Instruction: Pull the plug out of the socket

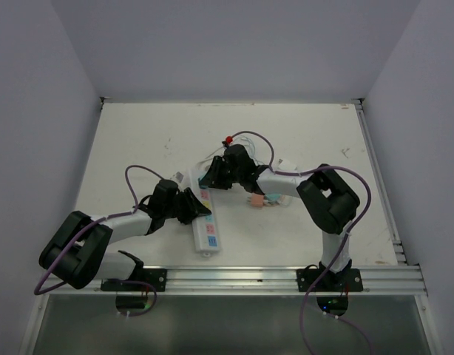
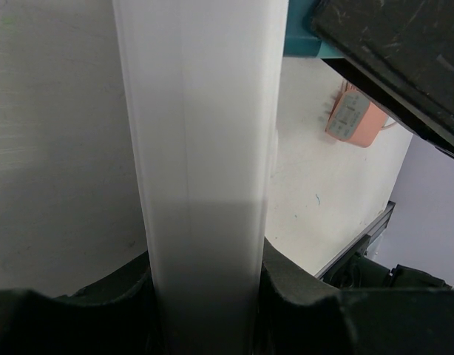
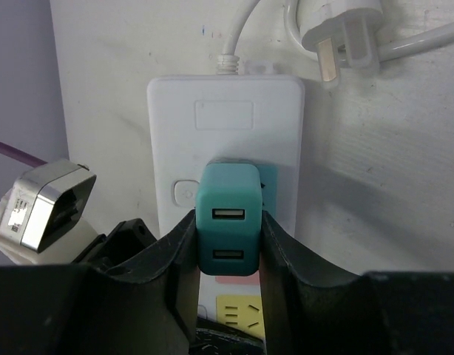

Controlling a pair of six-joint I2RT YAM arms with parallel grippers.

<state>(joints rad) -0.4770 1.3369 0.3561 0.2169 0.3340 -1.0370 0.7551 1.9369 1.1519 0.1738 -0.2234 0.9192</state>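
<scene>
The plug, still seated in the socket's teal outlet face, will be set free by my right gripper on the table [image 1: 288, 180] beside the white block, near the pink and teal adapters.
The socket [image 1: 205, 225] is a long white power strip lying on the table, its far end hidden under the right gripper. In the left wrist view its white side [image 2: 205, 163] runs up the frame, and my left gripper [image 2: 205, 296] is shut on it. The plug [image 3: 228, 218] is a teal block with two USB ports, seated in the socket [image 3: 175, 118] on its teal outlet face. My right gripper [image 3: 227, 244] is shut on the plug, one finger pressed on each side. From above, the right gripper [image 1: 212, 177] sits over the socket's far end.
A pink adapter and a teal one lie on the table right of the socket. The socket's own white cord and three-pin plug [image 3: 341, 33] lie loose beyond its end. A red tip [image 1: 228, 140] sits on the right arm, at its wrist. A metal rail [image 1: 271, 277] lines the near edge.
</scene>
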